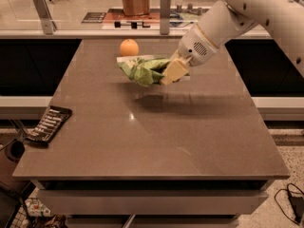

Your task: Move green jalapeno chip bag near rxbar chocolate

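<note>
Next, I let go of the green jalapeno chip bag, held above the table's far middle, on the bare table [105,103] next to the far end of the rxbar chocolate.
The green jalapeno chip bag [142,69] is a crinkly green bag held in the air above the far middle of the table. My gripper [172,71] is shut on the bag's right end, coming in from the upper right on a white arm [247,8]. The bag casts a shadow on the table below it. The rxbar chocolate [48,125] is a flat black bar with white lettering, lying at the table's left edge, far to the lower left of the bag.
An orange fruit [128,47] sits on the grey table [156,141] near the far edge, just behind the bag. A counter with a brown box [135,1] and metal posts runs behind the table. Cables lie on the floor at both sides.
</note>
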You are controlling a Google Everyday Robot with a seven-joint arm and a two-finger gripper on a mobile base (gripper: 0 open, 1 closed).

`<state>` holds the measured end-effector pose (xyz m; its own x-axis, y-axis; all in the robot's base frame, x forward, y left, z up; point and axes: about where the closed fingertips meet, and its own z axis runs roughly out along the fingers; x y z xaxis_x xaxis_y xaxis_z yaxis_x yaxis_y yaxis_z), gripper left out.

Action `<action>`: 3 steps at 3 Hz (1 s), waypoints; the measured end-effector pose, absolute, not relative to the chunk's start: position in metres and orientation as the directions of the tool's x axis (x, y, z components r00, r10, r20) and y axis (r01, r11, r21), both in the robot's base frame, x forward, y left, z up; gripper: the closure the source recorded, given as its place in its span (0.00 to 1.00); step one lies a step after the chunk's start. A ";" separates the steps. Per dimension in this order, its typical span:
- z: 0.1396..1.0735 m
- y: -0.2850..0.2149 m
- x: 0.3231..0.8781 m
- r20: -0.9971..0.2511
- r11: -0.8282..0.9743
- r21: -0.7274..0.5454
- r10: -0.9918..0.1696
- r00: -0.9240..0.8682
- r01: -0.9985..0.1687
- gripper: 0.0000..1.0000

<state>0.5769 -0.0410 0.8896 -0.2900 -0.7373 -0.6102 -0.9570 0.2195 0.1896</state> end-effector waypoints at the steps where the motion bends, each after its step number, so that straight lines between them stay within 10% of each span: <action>1: 0.888 -0.026 0.554 -0.606 0.190 0.184 -0.750 -0.263 -0.964 1.00; 3: 0.881 0.001 0.513 -0.614 0.136 0.160 -0.762 -0.206 -0.978 1.00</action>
